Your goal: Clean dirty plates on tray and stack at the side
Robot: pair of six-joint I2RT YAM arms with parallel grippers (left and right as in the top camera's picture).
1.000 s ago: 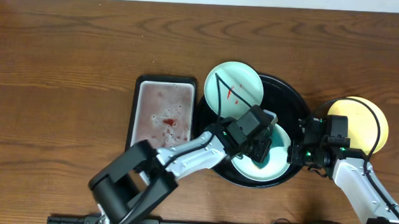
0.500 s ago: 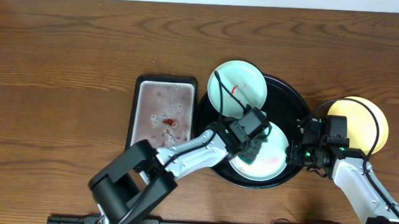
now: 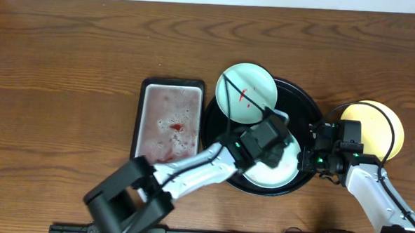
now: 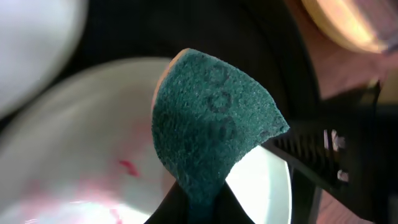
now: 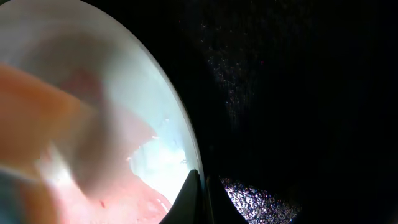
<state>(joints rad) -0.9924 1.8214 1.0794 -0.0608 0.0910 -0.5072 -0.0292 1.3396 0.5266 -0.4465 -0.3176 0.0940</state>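
Next, my left gripper sets the dark green sponge, now held against the lower plate, on the silver tray's middle red sauce stain (image 3: pixel 172 130).
The black tray (image 3: pixel 300 106) holds two mint-green plates. The upper plate (image 3: pixel 245 93) has red streaks and overhangs the tray's far-left rim. The lower plate (image 3: pixel 281 170) carries pink sauce smears (image 4: pixel 74 180). My left gripper (image 3: pixel 268 144) is shut on a dark green scouring pad (image 4: pixel 211 124), which it holds against this plate. My right gripper (image 3: pixel 308 162) is shut on the plate's right rim (image 5: pixel 186 143), with its jaws (image 5: pixel 202 196) pinching the edge. The yellow plate (image 3: pixel 379 127) lies on the wood tabletop to the right of the tray.
A rectangular silver tray (image 3: pixel 171 122) with red sauce stains lies just left of the black tray. The brown wood tabletop (image 3: pixel 69 68) stretches to the left and the back. The right arm's body (image 3: pixel 372 194) lies between the black tray and the yellow plate.
My left gripper slid left with the pad across the lower plate, then back to the right. The right gripper stayed on the plate's rim.
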